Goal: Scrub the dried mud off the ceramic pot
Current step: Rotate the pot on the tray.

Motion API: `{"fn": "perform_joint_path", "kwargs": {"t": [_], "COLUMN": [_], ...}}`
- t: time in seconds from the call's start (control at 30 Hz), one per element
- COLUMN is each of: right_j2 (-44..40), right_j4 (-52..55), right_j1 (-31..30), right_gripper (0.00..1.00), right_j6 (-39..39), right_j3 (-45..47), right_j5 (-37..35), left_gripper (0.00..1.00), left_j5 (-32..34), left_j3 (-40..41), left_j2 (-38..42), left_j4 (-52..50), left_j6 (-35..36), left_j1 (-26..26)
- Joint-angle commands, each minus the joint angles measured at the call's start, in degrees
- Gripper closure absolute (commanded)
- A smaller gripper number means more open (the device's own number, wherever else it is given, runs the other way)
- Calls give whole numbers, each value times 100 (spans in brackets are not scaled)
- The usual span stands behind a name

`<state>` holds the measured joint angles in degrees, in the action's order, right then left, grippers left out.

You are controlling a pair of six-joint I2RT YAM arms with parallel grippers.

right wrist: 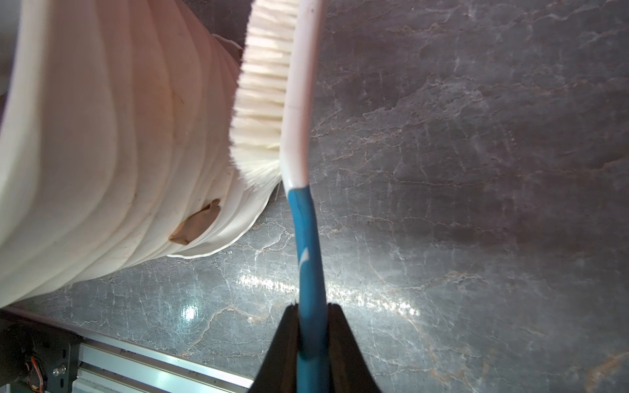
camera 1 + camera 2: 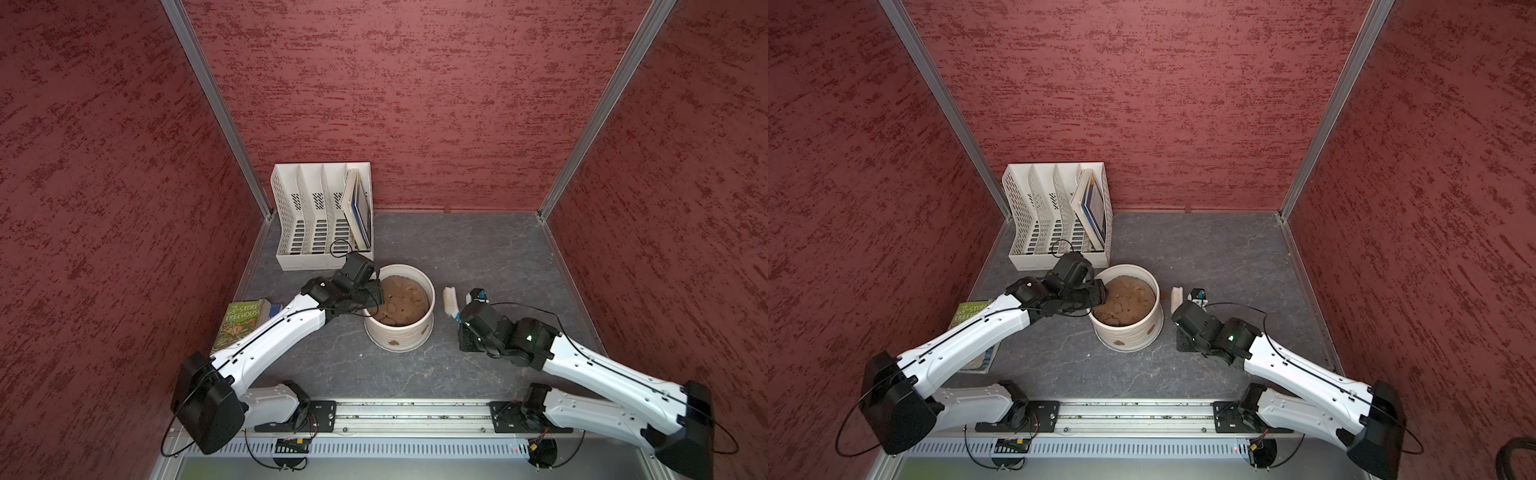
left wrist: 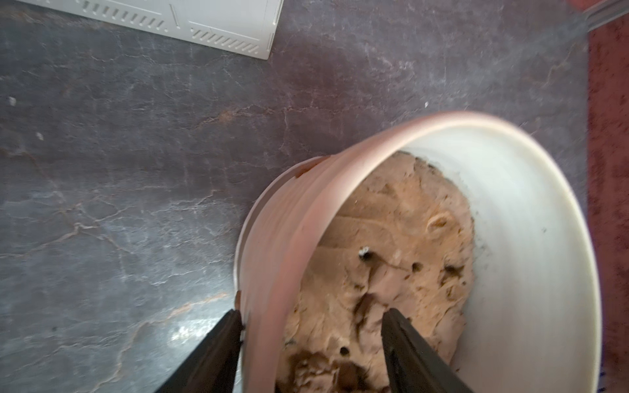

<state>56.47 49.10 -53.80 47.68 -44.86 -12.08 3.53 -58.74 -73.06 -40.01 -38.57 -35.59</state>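
My left gripper faces a mud patch turned to the front bar, away from the brush's bristles, so it should grip the pot's rim (image 3: 300, 268) again and turn the patch toward the brush.
The ceramic pot (image 2: 399, 337) is cream-white and ribbed and stands mid-table in both top views, with a lumpy brown mound (image 2: 405, 305) inside. Small brown patches of dried mud (image 2: 392, 343) (image 2: 424, 331) (image 2: 1119, 343) stick to its outer wall; the right wrist view shows one patch (image 1: 195, 226). My left gripper (image 3: 312, 311) is open at the pot's left rim, one finger outside the wall and one over the mound. My right gripper (image 1: 313, 306) is shut on the blue handle of a white brush (image 1: 265, 85). Its bristles face the pot's right side (image 1: 85, 153), close to the wall.
A white slotted file rack (image 2: 320, 216) holding books stands at the back left. A green book (image 2: 241, 324) lies under my left arm. Red walls enclose three sides; a metal rail (image 2: 407, 415) runs along the front.
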Motion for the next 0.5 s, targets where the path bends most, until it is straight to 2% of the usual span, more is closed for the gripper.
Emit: {"fn": "perform_joint_path", "kwargs": {"t": [0.0,0.13,0.33,0.47], "right_j2": [-78,-110,-67,-59], "right_j4": [97,118,47,57], "right_j1": [-56,-65,-63,-58], "right_gripper": [100,100,100,100], "right_j6": [116,185,248,251], "right_j3": [-153,-130,-113,-150], "right_j5": [-259,-269,-251,-243], "left_gripper": [29,30,34,44], "left_j5": [-156,-352,-422,-275], "left_j3": [-238,-490,-518,-666], "left_j2": [-250,-637,-769,-971], "left_j4": [793,989,1319,1074], "left_j6": [527,1038,1231,1208], "left_j1": [199,349,364,360]}}
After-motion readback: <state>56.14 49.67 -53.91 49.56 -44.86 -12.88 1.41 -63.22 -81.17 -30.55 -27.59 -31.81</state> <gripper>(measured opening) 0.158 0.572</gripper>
